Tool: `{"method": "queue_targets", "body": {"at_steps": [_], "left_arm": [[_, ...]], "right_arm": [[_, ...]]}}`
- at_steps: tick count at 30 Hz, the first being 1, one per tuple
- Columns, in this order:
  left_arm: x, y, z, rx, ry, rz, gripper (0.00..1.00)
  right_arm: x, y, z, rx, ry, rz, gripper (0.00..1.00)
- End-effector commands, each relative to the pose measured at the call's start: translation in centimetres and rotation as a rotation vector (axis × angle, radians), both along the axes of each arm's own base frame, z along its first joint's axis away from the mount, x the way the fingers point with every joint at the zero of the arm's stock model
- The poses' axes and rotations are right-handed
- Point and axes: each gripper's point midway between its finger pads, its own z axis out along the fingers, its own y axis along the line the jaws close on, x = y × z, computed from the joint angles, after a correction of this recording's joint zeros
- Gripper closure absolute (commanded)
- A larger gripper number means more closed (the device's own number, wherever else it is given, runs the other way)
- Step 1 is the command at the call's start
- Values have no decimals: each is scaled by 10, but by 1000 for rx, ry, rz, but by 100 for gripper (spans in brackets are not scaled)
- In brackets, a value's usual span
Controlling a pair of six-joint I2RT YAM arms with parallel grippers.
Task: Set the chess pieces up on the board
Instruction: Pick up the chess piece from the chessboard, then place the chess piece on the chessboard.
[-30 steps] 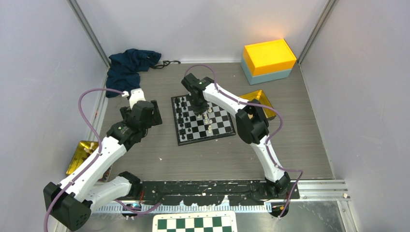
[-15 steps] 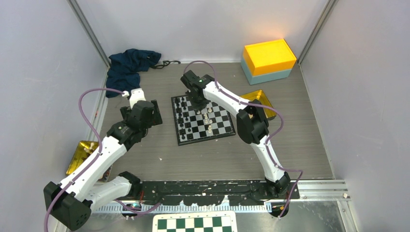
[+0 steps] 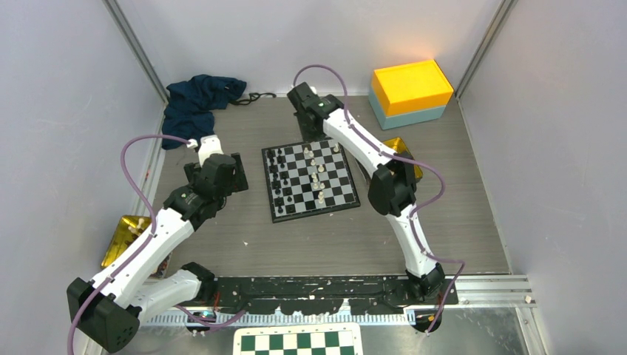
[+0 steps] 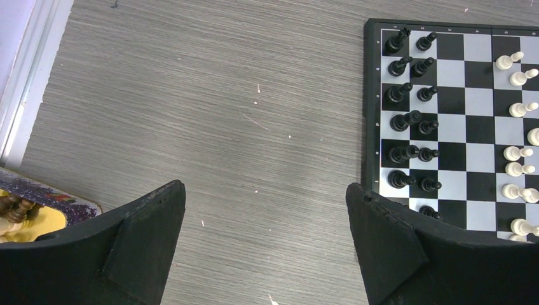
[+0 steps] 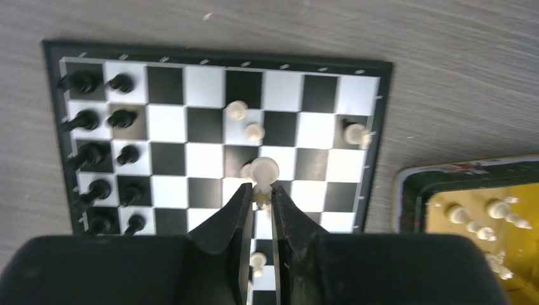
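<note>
The robot's right gripper will release the white chess piece on the board's corner square (image 3: 333, 143) (image 5: 356, 95) nearest the yellow-and-teal box.
The board (image 3: 314, 213) lies mid-table. Black chess pieces (image 4: 407, 95) fill its two left columns, and white ones (image 4: 518, 108) stand scattered toward its middle and right. My right gripper (image 5: 260, 189) hovers above the board's far edge (image 3: 309, 129), shut on a white chess piece (image 5: 263, 169) whose round base sticks out past the fingertips. My left gripper (image 4: 264, 190) hangs open over bare table just left of the board (image 4: 473, 44), with nothing between its fingers.
A yellow tin (image 5: 445, 210) holding white pieces sits right of the board, partly behind the right arm. A second yellow tin (image 3: 126, 237) lies at the left wall. At the back are a blue cloth (image 3: 200, 100) and a yellow-and-teal box (image 3: 410, 92).
My right gripper has moved from over the board's middle toward its far edge, staying shut on the white piece. The left arm has not moved.
</note>
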Motion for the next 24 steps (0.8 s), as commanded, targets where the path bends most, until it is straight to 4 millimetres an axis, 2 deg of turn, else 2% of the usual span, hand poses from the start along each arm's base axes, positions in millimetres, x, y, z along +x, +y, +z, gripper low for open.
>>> {"method": "queue_targets", "body": {"at_steps": [1,11,18,24], "left_arm": [[7,4,19,-2,-62,20,3],[10,2,18,2,-56,15,3],[12,0,13,1,-47,16,3],[15,-3,9,-4,-38,16,3]], "right_arm": [[32,-33,34,15,-95,-116,100],[60,-66,14,3,-69,-198,99],[67,-74,-9,7,-16,-208,99],[72,-78,-18,19,4,-214,100]]}}
